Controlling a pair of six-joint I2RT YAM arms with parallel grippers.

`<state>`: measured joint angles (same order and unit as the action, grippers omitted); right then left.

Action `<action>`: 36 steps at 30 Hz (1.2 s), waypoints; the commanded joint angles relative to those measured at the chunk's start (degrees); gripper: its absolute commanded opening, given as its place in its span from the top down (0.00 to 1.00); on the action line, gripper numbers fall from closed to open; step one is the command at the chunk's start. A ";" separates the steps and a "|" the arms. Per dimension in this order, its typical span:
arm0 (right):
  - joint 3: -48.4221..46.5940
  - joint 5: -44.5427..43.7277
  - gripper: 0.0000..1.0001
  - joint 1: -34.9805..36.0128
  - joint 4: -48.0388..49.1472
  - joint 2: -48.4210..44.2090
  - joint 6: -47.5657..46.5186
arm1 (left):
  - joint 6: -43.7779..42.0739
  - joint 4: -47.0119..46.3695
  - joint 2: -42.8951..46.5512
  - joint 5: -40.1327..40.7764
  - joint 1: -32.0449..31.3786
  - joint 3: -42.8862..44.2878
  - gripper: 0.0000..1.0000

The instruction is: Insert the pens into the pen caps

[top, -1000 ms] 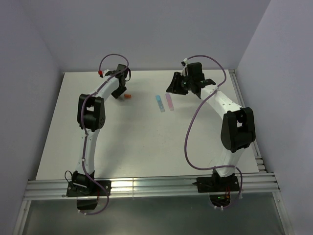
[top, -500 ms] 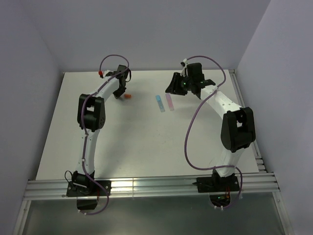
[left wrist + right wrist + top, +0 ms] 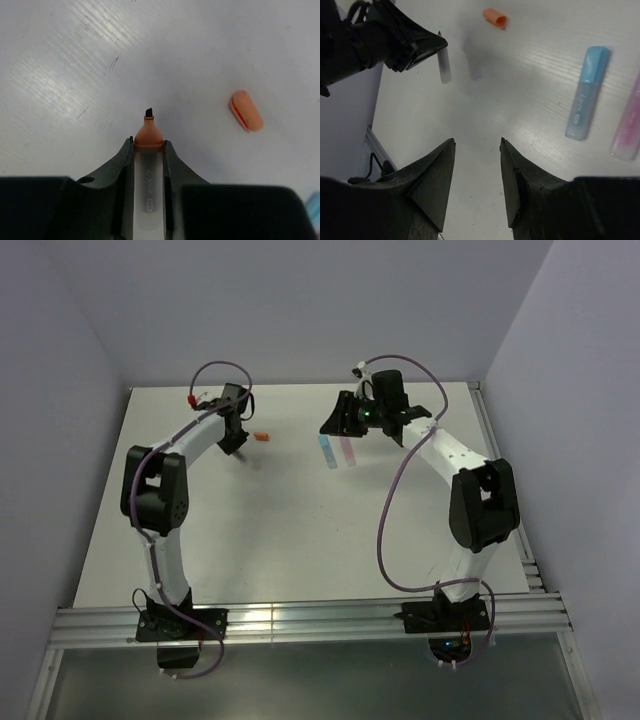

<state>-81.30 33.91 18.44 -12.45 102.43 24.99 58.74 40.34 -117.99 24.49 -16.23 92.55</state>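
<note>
Next, the right gripper closes on the blunt end point(image 3: 239, 452) point(image 3: 444, 68) of the clear-whitish pen, which sticks out from the left gripper's fingers, opposite the black nib.
My left gripper point(image 3: 148, 143) is shut on the clear-whitish pen point(image 3: 148, 175), whose orange nib end point(image 3: 148, 134) sticks out past the fingertips, above the table. The orange pen cap point(image 3: 246, 110) lies on the table to the right of the nib, apart from it. In the top view the left gripper point(image 3: 234, 434) hangs just left of that cap point(image 3: 261, 438). The right wrist view shows the held pen point(image 3: 444, 66), the cap point(image 3: 495, 17), a light blue pen point(image 3: 586, 92) and a pink pen point(image 3: 630, 125) lying side by side. My right gripper point(image 3: 477, 142) is open and holds nothing.
The blue pen point(image 3: 328, 451) and pink pen point(image 3: 347, 448) lie mid-table at the back, just under the right gripper point(image 3: 337, 420). Purple walls close in the table at the back and both sides. A metal rail point(image 3: 300, 622) runs along the near edge.
The left gripper has shut on the clear-whitish pen and lifted it, and the left arm's elbow has swung out to the left. The right gripper has shifted a little to the left.
</note>
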 commanded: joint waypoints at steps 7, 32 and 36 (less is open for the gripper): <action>0.70 7.57 0.50 5.47 10.85 -1.45 4.97 | -5.04 -10.45 21.83 -7.96 -2.75 -13.44 1.00; -0.88 3.53 0.49 12.50 15.79 4.79 12.53 | -1.79 -15.29 28.87 -12.10 -10.58 -14.15 1.00; -1.58 3.00 0.49 13.03 15.17 5.41 12.45 | -1.61 -15.81 28.79 -12.97 -10.84 -13.89 1.00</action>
<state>-81.08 37.82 30.70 0.12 106.45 36.86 56.66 27.09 -91.31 12.84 -26.61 76.40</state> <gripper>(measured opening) 0.511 0.235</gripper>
